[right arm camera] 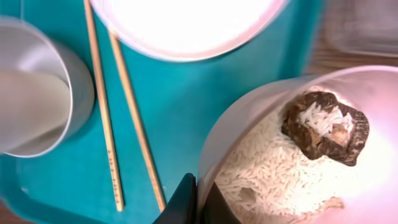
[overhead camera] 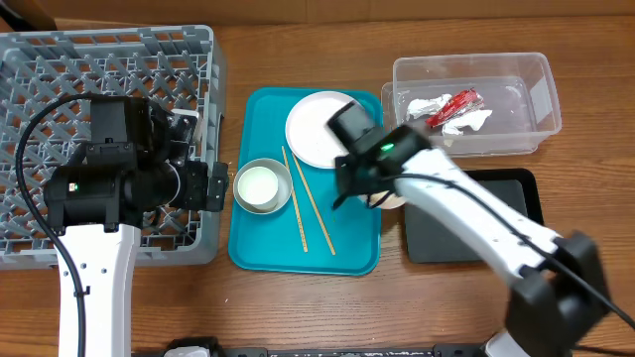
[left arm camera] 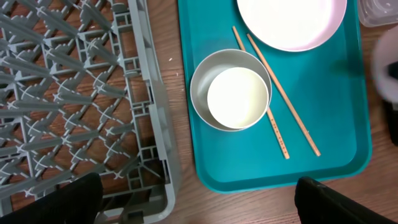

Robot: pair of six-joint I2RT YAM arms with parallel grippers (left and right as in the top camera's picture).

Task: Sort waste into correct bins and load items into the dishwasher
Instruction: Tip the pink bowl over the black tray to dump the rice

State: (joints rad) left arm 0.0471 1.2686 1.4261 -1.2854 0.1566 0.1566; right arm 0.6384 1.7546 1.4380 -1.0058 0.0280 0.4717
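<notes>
Once the rice is dumped in the black tray, my right gripper should release the pink bowl beside the chopsticks on the teal tray (overhead camera: 339, 199) (right arm camera: 214, 118), setting it just in front of the white plate.
My right gripper (right arm camera: 199, 202) is shut on the rim of the pink bowl (right arm camera: 249, 118), over the right edge of the teal tray. The pink bowl holds rice grains (right arm camera: 273, 168) and a brown food scrap (right arm camera: 323, 127). In the overhead view the pink bowl is mostly hidden under the right gripper (overhead camera: 367, 183). The small white cup (left arm camera: 237, 98) sits inside the grey metal bowl (left arm camera: 199, 81), beside two chopsticks (left arm camera: 280, 93) and the white plate (left arm camera: 289, 22). My left gripper (left arm camera: 199, 205) is open and empty, between the dish rack (overhead camera: 60, 59) and the tray.
The teal tray (overhead camera: 258, 253) lies between the rack and the bins. The clear tub (overhead camera: 526, 89) at the back right holds the red wrapper (overhead camera: 456, 104) and the crumpled napkin (overhead camera: 427, 107). The black tray (overhead camera: 496, 213) lies in front of it.
</notes>
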